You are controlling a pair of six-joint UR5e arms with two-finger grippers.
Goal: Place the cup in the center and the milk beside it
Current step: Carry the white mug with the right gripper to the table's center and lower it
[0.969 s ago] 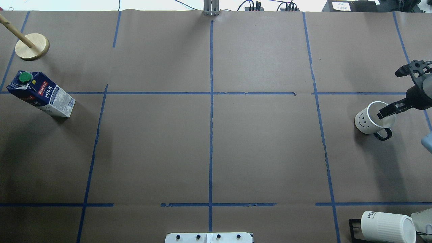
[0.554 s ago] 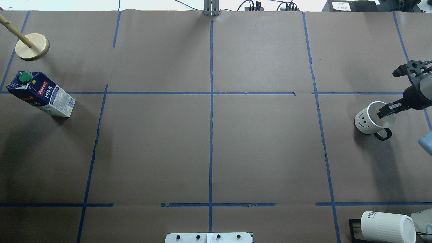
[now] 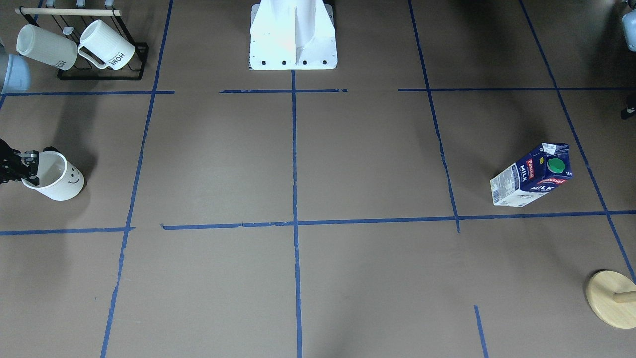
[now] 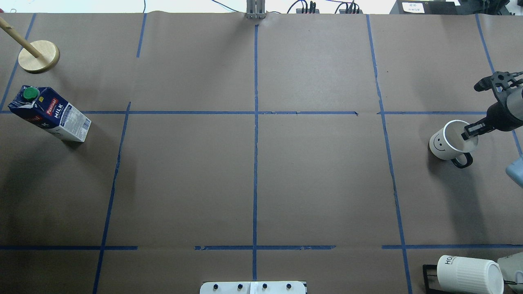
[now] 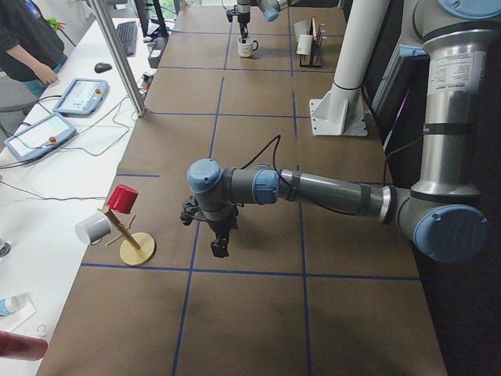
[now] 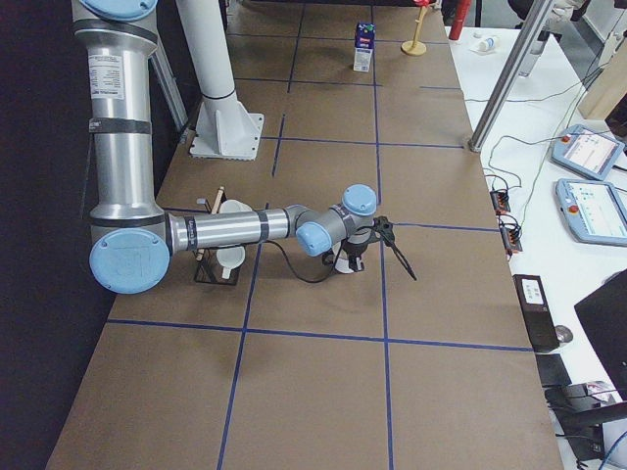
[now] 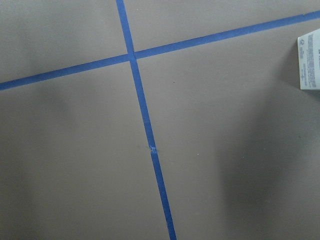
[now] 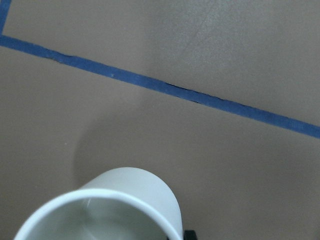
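I will set the cup by the middle blue tape line (image 3: pixel 281 194), near its crossing, with my right gripper.
The cup (image 4: pixel 443 143), a smooth white mug with a smiley face and a dark handle, stands at the table's right side; it also shows in the front view (image 3: pixel 59 181) and the right wrist view (image 8: pixel 125 200). My right gripper (image 4: pixel 473 131) grips its rim, one finger inside the cup, and shows at the front view's left edge (image 3: pixel 27 164). The milk (image 4: pixel 49 114) stands upright at the far left, also in the front view (image 3: pixel 531 174). The center (image 4: pixel 255 112) is bare. My left gripper (image 5: pixel 219 239) hovers over the table near the milk; I cannot tell whether it is open.
A black rack with ribbed "HOME" mugs (image 4: pixel 470 273) sits at the near right corner. A wooden stand (image 4: pixel 39 56) is at the far left, behind the milk. The robot's white base (image 3: pixel 293 35) is at the table's near edge.
My right gripper's finger has moved toward the cup's wall, and the cup has shifted slightly left and away from me. The milk has not moved.
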